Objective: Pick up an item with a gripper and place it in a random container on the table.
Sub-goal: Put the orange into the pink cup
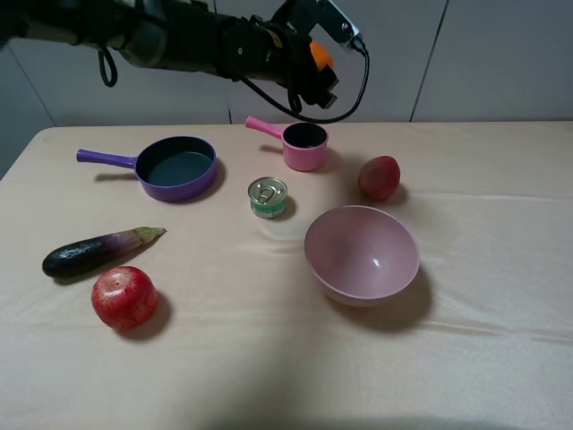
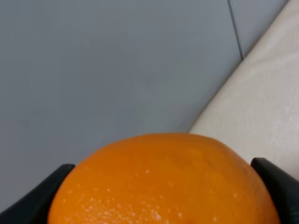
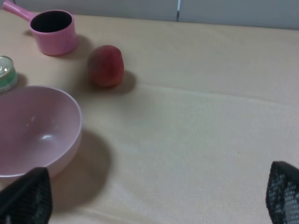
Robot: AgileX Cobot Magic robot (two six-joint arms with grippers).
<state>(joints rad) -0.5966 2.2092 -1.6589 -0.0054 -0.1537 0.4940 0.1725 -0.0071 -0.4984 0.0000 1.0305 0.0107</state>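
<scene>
My left gripper has the orange fruit, which hangs above the cup now. It will let go of it in the open top of the small pink saucepan cup (image 1: 303,137).
My left gripper (image 1: 320,70) is shut on the orange fruit (image 1: 320,55) and holds it in the air, above and a little behind the small pink saucepan cup (image 1: 303,144). In the left wrist view the orange (image 2: 163,182) fills the lower frame between the two dark fingers (image 2: 39,198). The cup stands upright at the back middle of the beige table (image 1: 269,376), its handle pointing left; it also shows in the right wrist view (image 3: 52,30). My right gripper (image 3: 154,198) is open and empty above the table's right side; it is out of the high view.
A purple frying pan (image 1: 175,167) is left of the cup. A green tin can (image 1: 268,197) stands in front of it. A large pink bowl (image 1: 361,253), a peach (image 1: 379,176), an eggplant (image 1: 98,250) and a red apple (image 1: 124,297) lie around.
</scene>
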